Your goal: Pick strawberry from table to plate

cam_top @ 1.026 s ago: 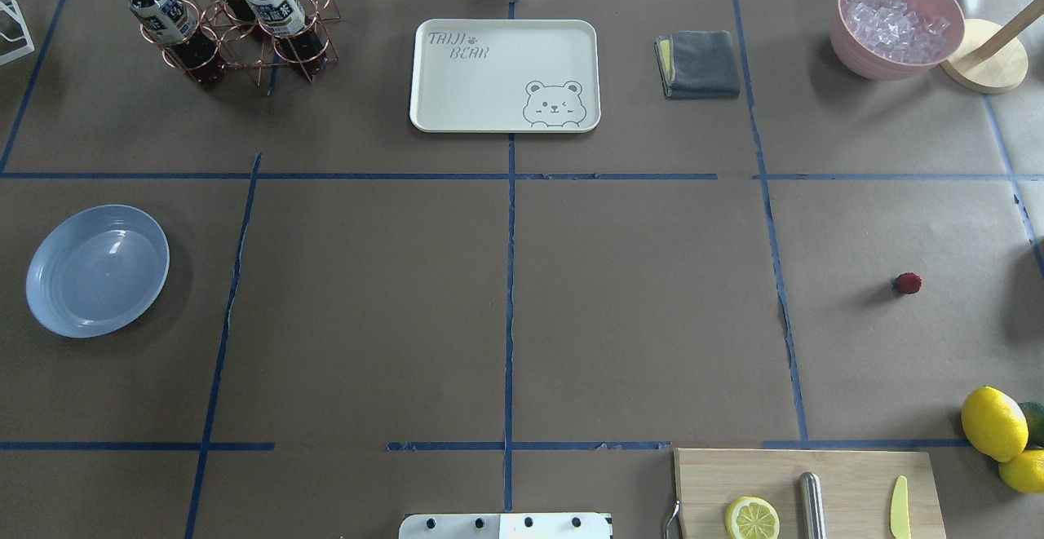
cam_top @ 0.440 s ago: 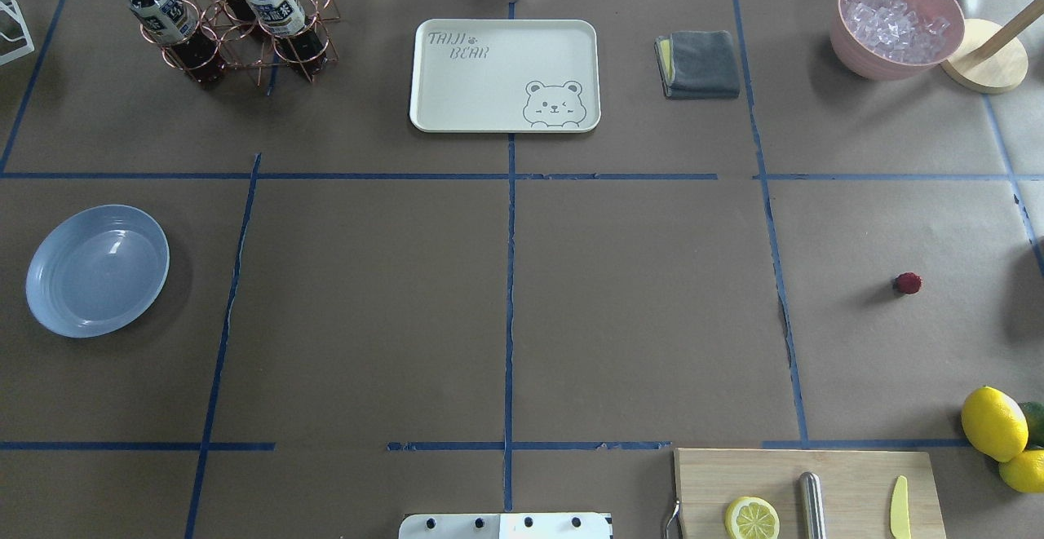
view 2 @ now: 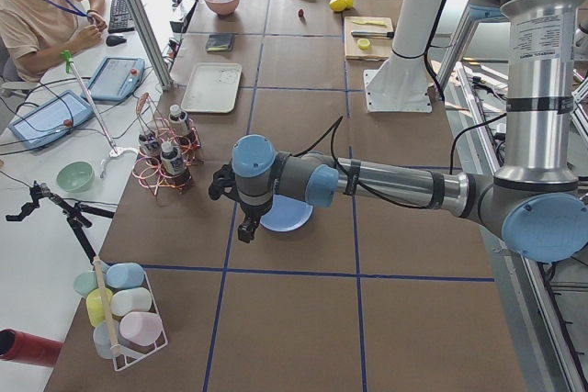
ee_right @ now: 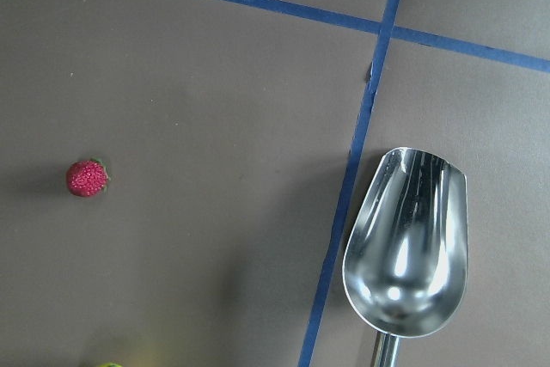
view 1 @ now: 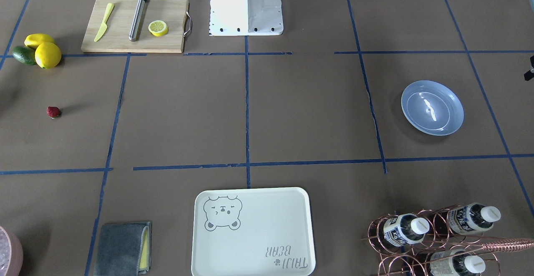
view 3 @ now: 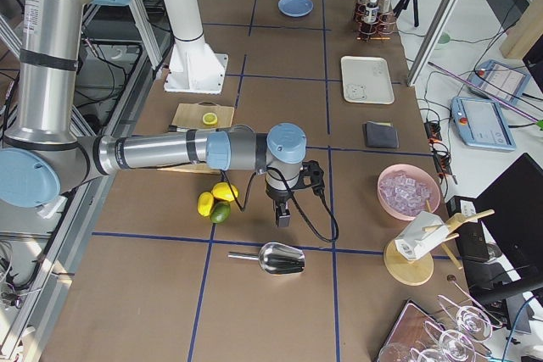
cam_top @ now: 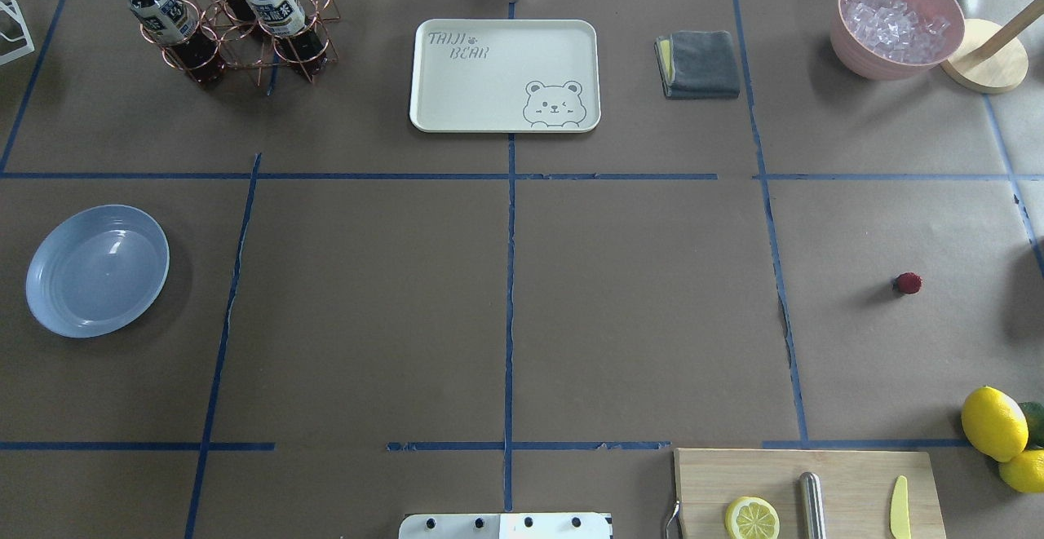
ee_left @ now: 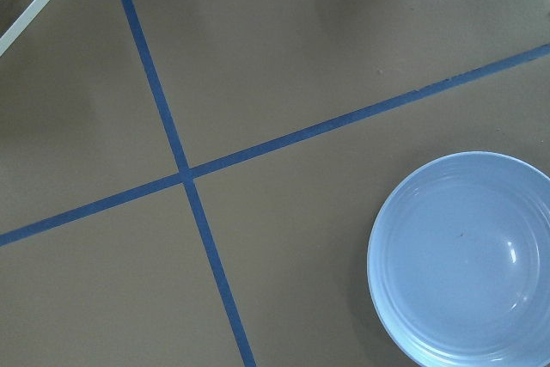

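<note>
My left gripper needs to grip the light-blue plate's rim point(view 1: 462, 115) point(ee_left: 370, 271) on the side farthest from the strawberry.
The strawberry point(cam_top: 907, 283) lies alone on the brown table point(cam_top: 636, 311) at the right; it also shows in the front view point(view 1: 53, 112) and at the left of the right wrist view point(ee_right: 88, 177). The light-blue plate point(cam_top: 96, 270) sits empty at the far left, and its rim point(ee_left: 382, 229) shows in the left wrist view. My left gripper point(view 2: 246, 227) hangs above the table beside the plate point(view 2: 292, 219). My right gripper point(view 3: 283, 216) hangs beyond the lemons. Each shows only in a side view, so I cannot tell whether it is open or shut.
A wooden cutting board point(cam_top: 848, 474) with a lemon slice point(cam_top: 752, 518), a metal rod and a yellow knife lies at the near right, with lemons point(cam_top: 993, 423) beside it. A metal scoop point(ee_right: 408, 247) lies right of the strawberry. A cream tray point(cam_top: 504, 74), a bottle rack point(cam_top: 236, 25), a grey cloth point(cam_top: 700, 64) and an ice bowl point(cam_top: 895, 21) line the far edge.
</note>
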Motion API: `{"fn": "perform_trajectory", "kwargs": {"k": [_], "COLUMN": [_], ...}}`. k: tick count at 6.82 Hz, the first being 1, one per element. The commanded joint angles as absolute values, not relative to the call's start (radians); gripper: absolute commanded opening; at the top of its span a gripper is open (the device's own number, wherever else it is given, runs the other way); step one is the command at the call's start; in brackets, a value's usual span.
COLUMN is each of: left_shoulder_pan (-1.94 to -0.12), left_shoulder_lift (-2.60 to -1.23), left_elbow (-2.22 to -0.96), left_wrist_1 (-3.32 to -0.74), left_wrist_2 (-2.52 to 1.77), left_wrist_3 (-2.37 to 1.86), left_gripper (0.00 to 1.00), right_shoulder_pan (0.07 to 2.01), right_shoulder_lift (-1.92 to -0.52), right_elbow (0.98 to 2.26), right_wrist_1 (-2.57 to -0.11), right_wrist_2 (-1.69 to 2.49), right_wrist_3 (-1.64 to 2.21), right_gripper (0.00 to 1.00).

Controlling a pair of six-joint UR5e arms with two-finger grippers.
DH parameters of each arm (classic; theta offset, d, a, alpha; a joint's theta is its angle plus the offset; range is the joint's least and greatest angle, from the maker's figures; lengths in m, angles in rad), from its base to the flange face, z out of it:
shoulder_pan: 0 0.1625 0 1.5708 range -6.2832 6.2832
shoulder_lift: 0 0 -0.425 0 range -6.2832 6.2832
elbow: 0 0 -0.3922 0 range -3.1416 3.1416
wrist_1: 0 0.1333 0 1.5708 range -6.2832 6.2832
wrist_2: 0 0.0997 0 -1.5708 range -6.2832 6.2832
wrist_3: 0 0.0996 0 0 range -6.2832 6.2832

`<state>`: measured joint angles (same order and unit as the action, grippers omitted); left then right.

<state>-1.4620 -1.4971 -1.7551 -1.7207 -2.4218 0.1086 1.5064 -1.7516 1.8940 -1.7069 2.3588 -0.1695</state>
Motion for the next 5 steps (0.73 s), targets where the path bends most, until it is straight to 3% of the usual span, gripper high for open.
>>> {"fn": "perform_trajectory", "kwargs": {"k": [1, 3, 5], "left_shoulder_pan": [-1.293, -1.217, -1.137], "left_shoulder_lift": [-1.493, -1.531, -1.572], "left_elbow": [-1.685, -1.518, -1.468], "left_wrist_1": [-1.953, -2.109, -2.134], "left_wrist_2": [-2.448, -2.445, -2.351], "left_wrist_3": [0.097, -0.147, -0.348], "left_gripper": [1.00, 1.00, 0.99], "right_shoulder_pan": [1.506, 1.505, 1.505], "right_shoulder_lift": [-1.752, -1.752, -1.752], "right_elbow": [1.893, 1.893, 1.893], "right_wrist_1": [-1.706, -1.704, -1.689], "right_wrist_2": [2.417, 2.418, 2.418], "right_wrist_3": [-0.170, -0.175, -0.176], "right_gripper": [1.00, 1.00, 1.00]}}
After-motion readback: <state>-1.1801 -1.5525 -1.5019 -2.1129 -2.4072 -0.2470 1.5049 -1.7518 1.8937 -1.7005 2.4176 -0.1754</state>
